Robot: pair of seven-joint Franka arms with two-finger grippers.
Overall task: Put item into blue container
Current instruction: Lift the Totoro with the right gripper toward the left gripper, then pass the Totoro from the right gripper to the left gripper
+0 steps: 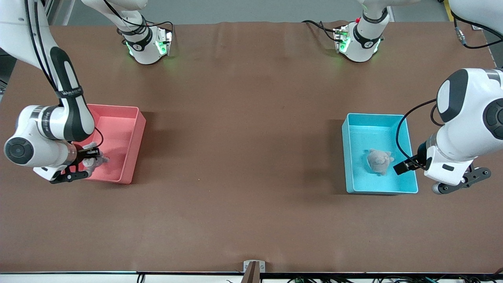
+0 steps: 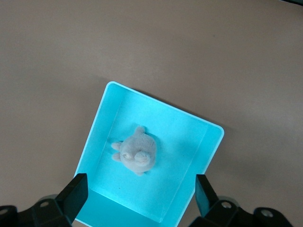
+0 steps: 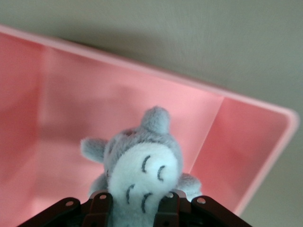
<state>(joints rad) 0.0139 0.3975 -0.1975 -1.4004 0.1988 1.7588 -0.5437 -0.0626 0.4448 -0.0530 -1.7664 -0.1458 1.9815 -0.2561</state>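
Note:
Next, my right gripper releases the grey-and-white plush toy on the brown tabletop (image 1: 279, 142) between the bins, nearer the blue container. That plush is still held over the pink bin.
The blue container (image 1: 408, 190) stands toward the left arm's end of the table. A grey plush toy (image 1: 379, 161) lies on its floor. My left gripper (image 1: 408, 167) hangs open over the container's corner, holding nothing. In the left wrist view the container (image 2: 208, 142) and the grey plush (image 2: 136, 155) lie below the open left gripper (image 2: 139, 196). My right gripper (image 1: 93, 159) is over the pink bin (image 1: 131, 149), shut on a grey-and-white plush toy (image 1: 100, 160). The right wrist view shows that plush (image 3: 142, 172) squeezed in the right gripper (image 3: 135, 208).
The pink bin (image 3: 246, 142) sits toward the right arm's end of the table. Brown tabletop (image 1: 243, 149) stretches between the two bins. Both arm bases (image 1: 147, 45) stand along the table's edge farthest from the front camera.

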